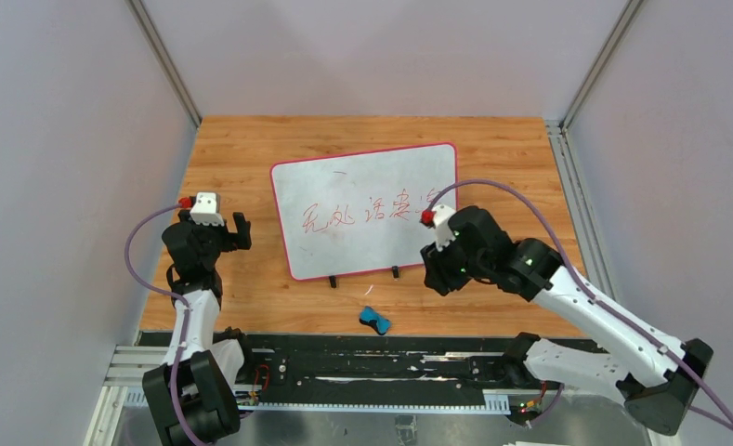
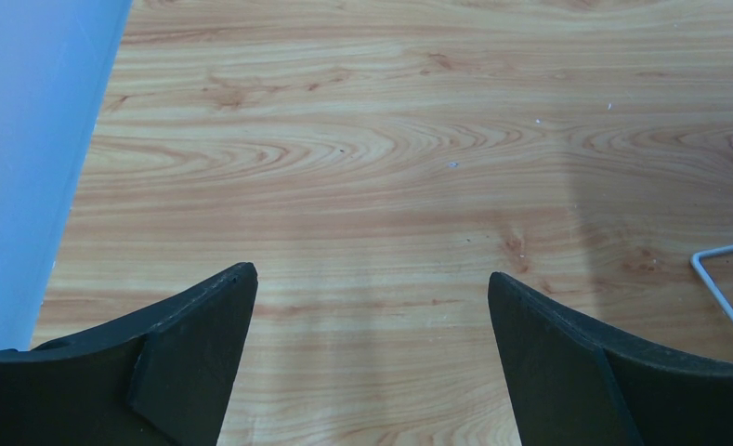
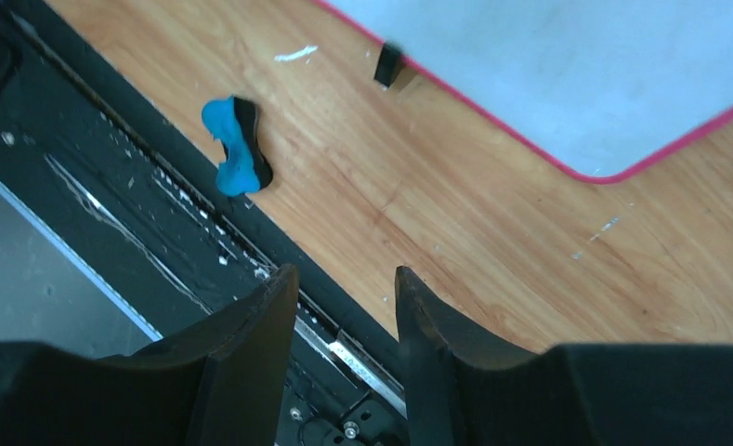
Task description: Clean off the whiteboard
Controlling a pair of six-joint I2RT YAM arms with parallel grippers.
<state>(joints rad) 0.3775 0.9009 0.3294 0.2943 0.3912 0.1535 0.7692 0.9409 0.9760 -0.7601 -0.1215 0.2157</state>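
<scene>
The robot's right gripper should next go to the blue eraser and close on the eraser's narrow middle [image 1: 374,320] [image 3: 238,145], between its two wider ends.
The whiteboard [image 1: 367,186] has a pink frame and red writing [image 1: 362,214] across its middle; it lies at the table's centre. Its corner shows in the right wrist view [image 3: 576,74]. A blue eraser [image 1: 374,321] lies on the wood at the near edge, below the board; it also shows in the right wrist view [image 3: 237,149]. My left gripper [image 1: 242,230] is wide open and empty over bare wood left of the board [image 2: 372,274]. My right gripper [image 1: 437,279] is by the board's lower right corner, jaws slightly apart and empty [image 3: 344,271], to the right of the eraser.
Two small black clips [image 1: 333,281] sit on the board's near edge. A black rail [image 1: 362,358] runs along the table's front, just in front of the eraser. Grey walls close in the left and right sides. A thin white wire [image 2: 720,279] shows at the right of the left wrist view.
</scene>
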